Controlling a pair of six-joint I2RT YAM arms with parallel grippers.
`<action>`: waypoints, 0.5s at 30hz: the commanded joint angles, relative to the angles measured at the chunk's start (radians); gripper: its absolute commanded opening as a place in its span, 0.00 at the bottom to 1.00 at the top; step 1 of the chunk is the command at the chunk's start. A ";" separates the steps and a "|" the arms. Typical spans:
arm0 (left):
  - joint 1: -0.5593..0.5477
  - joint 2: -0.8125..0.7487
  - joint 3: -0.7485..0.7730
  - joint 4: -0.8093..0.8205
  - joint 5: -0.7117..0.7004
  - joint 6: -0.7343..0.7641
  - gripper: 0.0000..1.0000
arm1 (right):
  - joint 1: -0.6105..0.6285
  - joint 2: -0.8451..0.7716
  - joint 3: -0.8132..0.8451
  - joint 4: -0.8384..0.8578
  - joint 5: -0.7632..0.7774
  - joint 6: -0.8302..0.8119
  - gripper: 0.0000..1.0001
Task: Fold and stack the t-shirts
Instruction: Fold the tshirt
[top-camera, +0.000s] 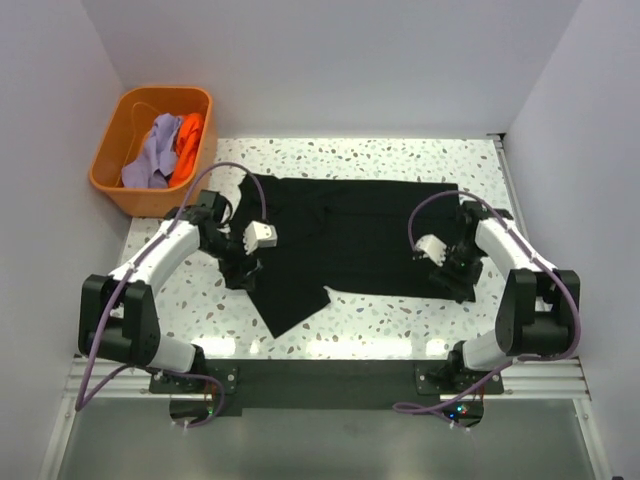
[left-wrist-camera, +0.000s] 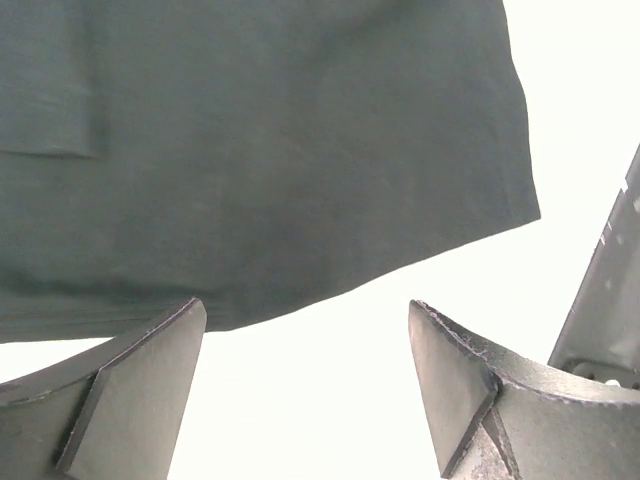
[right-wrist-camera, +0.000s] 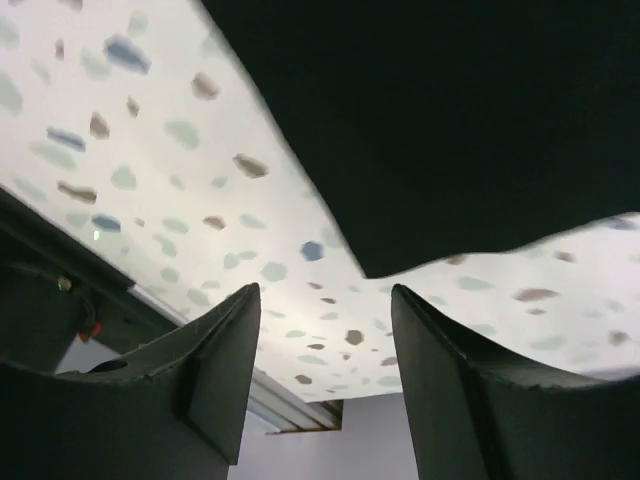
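Note:
Next, I close my left gripper on the outer edge of the sleeve (top-camera: 256, 304) (left-wrist-camera: 335, 291) of the black t-shirt, the sleeve that trails toward the metal rail.
A large black t-shirt (top-camera: 350, 235) lies spread across the speckled table, one part trailing toward the near left. It fills the top of the left wrist view (left-wrist-camera: 250, 150) and the upper right of the right wrist view (right-wrist-camera: 450, 120). My left gripper (top-camera: 243, 272) is open and empty at the shirt's left edge. My right gripper (top-camera: 458, 280) is open and empty at the shirt's near right corner. A lavender shirt (top-camera: 152, 150) and a bright orange shirt (top-camera: 189, 140) lie crumpled in the tub.
A rigid orange plastic tub (top-camera: 110, 172) stands at the far left corner of the table. White walls close in the back and both sides. A metal rail (top-camera: 330, 370) runs along the table's near edge.

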 joint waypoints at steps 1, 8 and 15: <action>-0.019 -0.078 -0.050 -0.002 0.025 0.084 0.87 | -0.032 -0.028 -0.085 0.080 0.035 -0.134 0.54; -0.042 -0.089 -0.115 0.063 -0.006 0.045 0.84 | -0.034 0.004 -0.158 0.203 0.057 -0.154 0.45; -0.046 -0.081 -0.112 0.077 -0.043 0.044 0.84 | -0.034 0.054 -0.206 0.285 0.068 -0.146 0.46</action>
